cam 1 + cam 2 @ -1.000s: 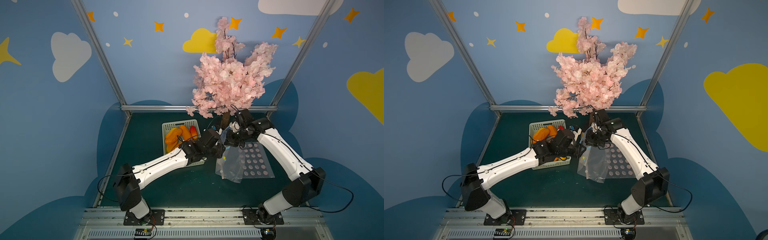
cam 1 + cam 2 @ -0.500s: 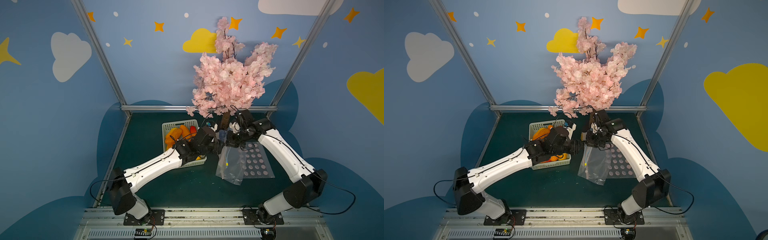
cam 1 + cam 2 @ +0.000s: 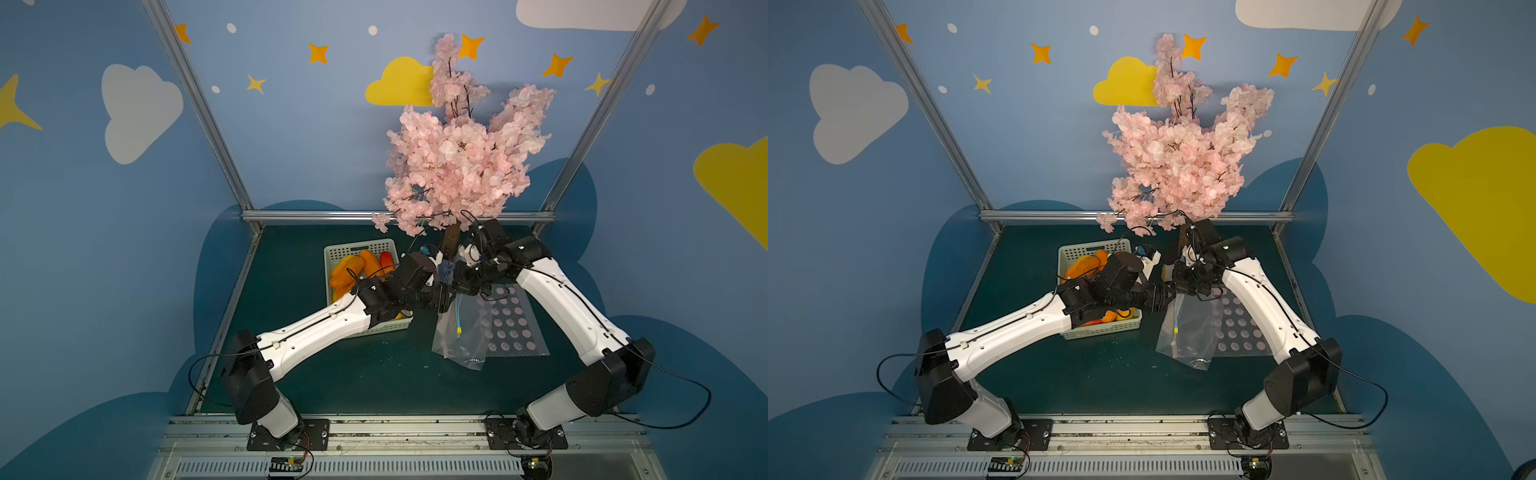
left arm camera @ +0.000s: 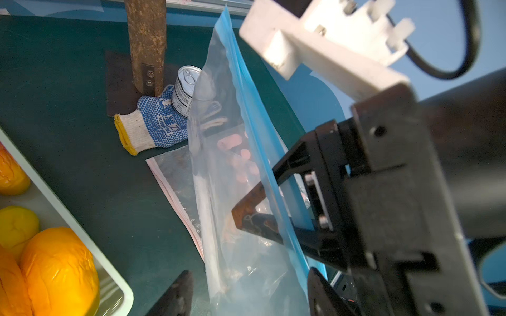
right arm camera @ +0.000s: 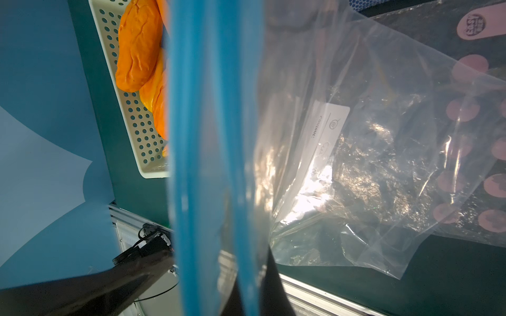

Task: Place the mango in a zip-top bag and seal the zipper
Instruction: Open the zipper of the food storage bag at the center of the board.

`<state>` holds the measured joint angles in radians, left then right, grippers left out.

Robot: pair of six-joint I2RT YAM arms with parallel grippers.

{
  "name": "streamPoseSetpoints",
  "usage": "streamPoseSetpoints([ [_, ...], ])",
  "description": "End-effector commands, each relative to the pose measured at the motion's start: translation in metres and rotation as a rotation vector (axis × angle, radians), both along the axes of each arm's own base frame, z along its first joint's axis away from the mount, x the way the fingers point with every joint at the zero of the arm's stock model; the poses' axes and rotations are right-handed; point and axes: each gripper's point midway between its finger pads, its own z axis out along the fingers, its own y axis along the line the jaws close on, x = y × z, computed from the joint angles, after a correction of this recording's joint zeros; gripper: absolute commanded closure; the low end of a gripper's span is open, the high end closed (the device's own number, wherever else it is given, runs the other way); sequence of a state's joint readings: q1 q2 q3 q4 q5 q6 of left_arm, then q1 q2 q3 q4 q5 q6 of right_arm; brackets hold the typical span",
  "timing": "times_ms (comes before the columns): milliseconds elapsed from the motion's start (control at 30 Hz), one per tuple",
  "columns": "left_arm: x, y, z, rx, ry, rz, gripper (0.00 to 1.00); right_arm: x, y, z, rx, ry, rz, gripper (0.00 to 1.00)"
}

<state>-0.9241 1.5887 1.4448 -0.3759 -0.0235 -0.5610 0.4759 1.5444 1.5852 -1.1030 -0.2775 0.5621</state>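
Observation:
The blue zipper's sides lie close together, so next my left gripper pinches only the zipper's side (image 4: 299, 263) facing the basket and draws it away from my right gripper.
A clear zip-top bag (image 3: 461, 332) (image 3: 1187, 332) with a blue zipper strip (image 5: 191, 136) hangs above the table's middle. My right gripper (image 3: 461, 286) (image 5: 247, 295) is shut on that strip at the bag's top. My left gripper (image 3: 446, 297) (image 4: 247, 284) is open, one finger on each side of the bag's (image 4: 232, 164) edge, not pinching it. Several orange-yellow mangoes (image 3: 347, 270) (image 4: 59, 268) (image 5: 137, 46) lie in the white basket (image 3: 357, 249) to the left of the bag. The bag holds no fruit.
A pink blossom tree rises at the back, its trunk (image 3: 451, 245) (image 4: 146, 41) just behind both grippers. A tin can (image 4: 186, 87) and a blue-dotted glove (image 4: 156, 123) lie at its foot. A sheet with pink dots (image 3: 511, 320) lies under the bag's right side.
My left gripper's jaws have opened wider to straddle the bag's edge. The right gripper has kept its hold on the zipper strip.

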Motion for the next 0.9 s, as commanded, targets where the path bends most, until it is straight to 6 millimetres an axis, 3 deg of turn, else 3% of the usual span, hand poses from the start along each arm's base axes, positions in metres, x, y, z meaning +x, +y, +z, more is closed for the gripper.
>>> streamPoseSetpoints([
  [0,-0.009,0.0,0.023,-0.051,-0.03,-0.029,0.32,-0.001,0.002,0.006,-0.001,-0.006,0.021,1.0],
  [300,-0.01,-0.008,0.01,-0.021,-0.013,-0.053,0.34,0.001,0.004,0.01,0.01,-0.01,0.02,1.0],
  [500,0.002,0.001,-0.008,0.072,-0.015,0.006,0.5,-0.002,0.005,0.014,0.021,-0.015,0.022,1.0],
  [733,0.009,-0.001,-0.012,0.079,0.006,0.021,0.6,-0.01,0.007,0.014,0.022,-0.006,0.037,1.0],
  [800,0.011,0.002,-0.015,0.099,0.009,0.041,0.67,-0.013,0.007,0.015,0.015,-0.01,0.042,1.0],
  [867,0.014,0.005,-0.013,0.106,-0.002,0.056,0.86,-0.015,0.005,0.017,0.004,-0.017,0.041,1.0],
])
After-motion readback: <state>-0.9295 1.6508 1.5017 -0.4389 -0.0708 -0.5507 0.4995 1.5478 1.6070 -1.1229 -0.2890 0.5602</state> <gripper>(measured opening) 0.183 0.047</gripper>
